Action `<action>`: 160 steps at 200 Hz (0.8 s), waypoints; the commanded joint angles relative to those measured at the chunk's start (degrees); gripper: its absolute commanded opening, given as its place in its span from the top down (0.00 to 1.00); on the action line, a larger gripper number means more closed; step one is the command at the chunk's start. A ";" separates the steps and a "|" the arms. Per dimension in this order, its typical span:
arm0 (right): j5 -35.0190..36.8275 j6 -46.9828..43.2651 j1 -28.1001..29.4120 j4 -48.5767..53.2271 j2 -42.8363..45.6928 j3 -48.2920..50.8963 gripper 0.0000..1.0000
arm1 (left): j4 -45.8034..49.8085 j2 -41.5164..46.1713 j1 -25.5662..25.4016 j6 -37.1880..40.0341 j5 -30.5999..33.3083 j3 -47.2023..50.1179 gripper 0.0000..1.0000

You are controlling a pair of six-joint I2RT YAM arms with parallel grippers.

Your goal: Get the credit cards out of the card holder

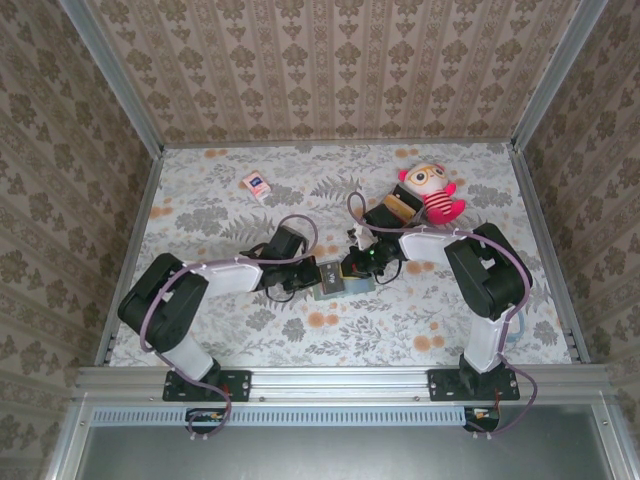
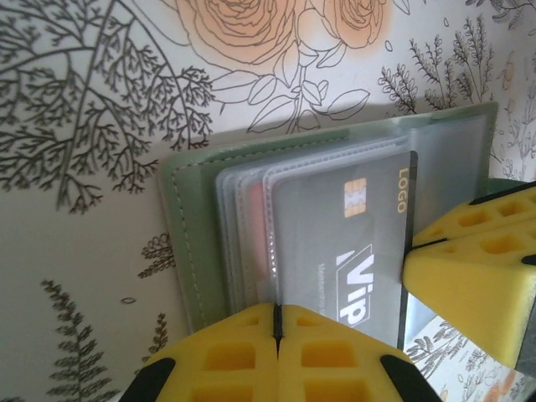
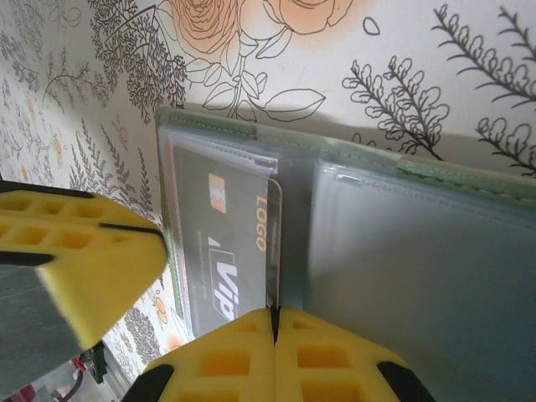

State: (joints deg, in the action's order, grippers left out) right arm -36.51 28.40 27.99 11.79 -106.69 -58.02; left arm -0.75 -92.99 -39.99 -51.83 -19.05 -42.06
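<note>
The grey card sticks out of the card holder's sleeve only a little at my right gripper's shut fingers, so I should slide it further out with them before I open them to pinch the card's exposed edge (image 3: 275, 293).
The grey-green card holder (image 1: 328, 281) lies open on the flowered table between both grippers. Its clear sleeves (image 2: 243, 234) fan out from the green cover (image 2: 188, 234). A grey credit card (image 2: 343, 243) marked VIP and LOGO sticks partly out of a sleeve, and a reddish card edge (image 2: 255, 218) shows behind it. My left gripper (image 2: 276, 322) is shut on a clear sleeve edge of the card holder (image 3: 402, 234). My right gripper (image 3: 274, 322) is shut at the edge of the grey card (image 3: 222, 243), without the card between its fingers. The two grippers, left (image 1: 306, 272) and right (image 1: 356, 268), nearly touch.
A pink-and-white packet (image 1: 256, 185) lies at the back left. A plush doll (image 1: 433, 194) and a stack of blocks (image 1: 398, 206) sit just behind the right arm. Patterned walls close in the table on three sides.
</note>
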 commanded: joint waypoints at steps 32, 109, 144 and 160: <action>-0.01 -1.30 -0.17 1.02 -0.36 0.62 1.00 | 2.47 -0.98 0.05 0.94 2.18 -1.09 0.99; 5.05 -2.53 -0.57 4.53 0.77 0.01 1.00 | 4.53 -0.27 0.25 2.16 3.24 -0.14 1.00; 6.43 -3.08 -0.83 5.63 0.88 -0.01 1.00 | 4.36 -0.50 0.49 2.18 2.74 -0.08 1.00; 5.91 -2.90 -0.90 5.13 0.84 0.17 1.00 | 4.20 -0.51 0.61 2.09 2.53 -0.03 1.00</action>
State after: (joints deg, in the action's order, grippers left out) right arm -33.19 26.76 27.55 13.96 -106.56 -58.02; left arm -0.38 -93.27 -40.03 -51.18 -18.02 -42.63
